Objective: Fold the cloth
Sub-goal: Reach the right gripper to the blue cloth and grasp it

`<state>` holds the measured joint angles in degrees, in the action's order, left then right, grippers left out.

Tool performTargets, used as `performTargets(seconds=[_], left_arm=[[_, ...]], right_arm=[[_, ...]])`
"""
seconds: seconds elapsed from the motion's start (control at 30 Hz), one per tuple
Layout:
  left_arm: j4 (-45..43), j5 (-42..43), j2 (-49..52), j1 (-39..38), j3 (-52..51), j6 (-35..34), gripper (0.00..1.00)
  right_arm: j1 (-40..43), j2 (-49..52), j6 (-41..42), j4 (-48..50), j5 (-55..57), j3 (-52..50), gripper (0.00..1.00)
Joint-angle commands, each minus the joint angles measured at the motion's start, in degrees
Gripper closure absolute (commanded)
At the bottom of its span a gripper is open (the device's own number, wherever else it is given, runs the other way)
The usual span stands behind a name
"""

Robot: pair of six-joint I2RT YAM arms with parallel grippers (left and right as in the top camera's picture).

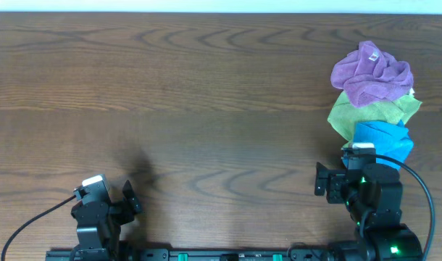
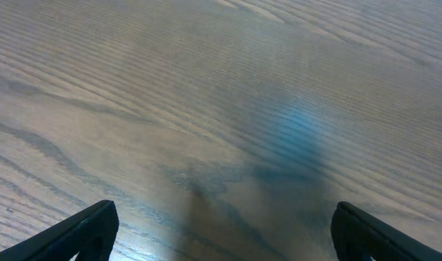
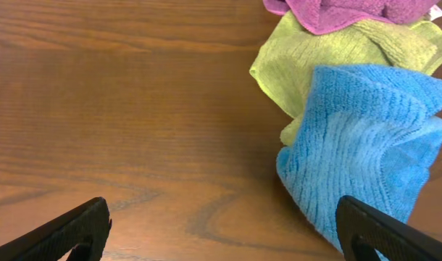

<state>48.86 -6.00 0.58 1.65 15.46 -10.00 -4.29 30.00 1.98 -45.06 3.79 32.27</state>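
My right gripper is to move next to the blue cloth's far fold (image 1: pixel 377 133) (image 3: pixel 369 103), which lies beside the light green cloth, and it will close there.
The cloth (image 1: pixel 384 140) is a bright sky-blue fuzzy towel, crumpled at the right of the wooden table, nearest the front of a row of three cloths. In the right wrist view the cloth (image 3: pixel 366 145) lies ahead and to the right. My right gripper (image 3: pixel 224 232) is open and empty, its right fingertip at the cloth's near edge; in the overhead view it (image 1: pixel 360 177) sits just in front of the cloth. My left gripper (image 2: pixel 221 235) is open and empty over bare wood at the front left (image 1: pixel 98 206).
A light green cloth (image 1: pixel 369 110) lies crumpled just behind the blue one, and a purple cloth (image 1: pixel 369 72) behind that; both show in the right wrist view, green (image 3: pixel 330 51) and purple (image 3: pixel 351 11). The table's far edge (image 1: pixel 221 12) runs along the top.
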Motion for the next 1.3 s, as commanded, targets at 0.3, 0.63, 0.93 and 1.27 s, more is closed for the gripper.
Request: performTargets(seconds=[0.3,0.63,0.93,1.27], left_arm=[[2.5,0.0,-0.3,-0.3,-1.9,1.2,0.05],[2.5,0.0,-0.3,-0.3,-1.9,1.2,0.05],[2.5,0.0,-0.3,-0.3,-1.9,1.2,0.05],[2.5,0.0,-0.3,-0.3,-1.9,1.2,0.05]], right_arm=[[0.3,8.1,0.7,-1.5,-1.8,5.3,0.01],[0.4,25.3,1.0,-1.1,-1.7,14.4,0.01],[0.4,36.0,1.2,-0.7,9.5,22.4,0.01],[0.6,37.2,-1.0,9.9,17.6,23.3,0.01]])
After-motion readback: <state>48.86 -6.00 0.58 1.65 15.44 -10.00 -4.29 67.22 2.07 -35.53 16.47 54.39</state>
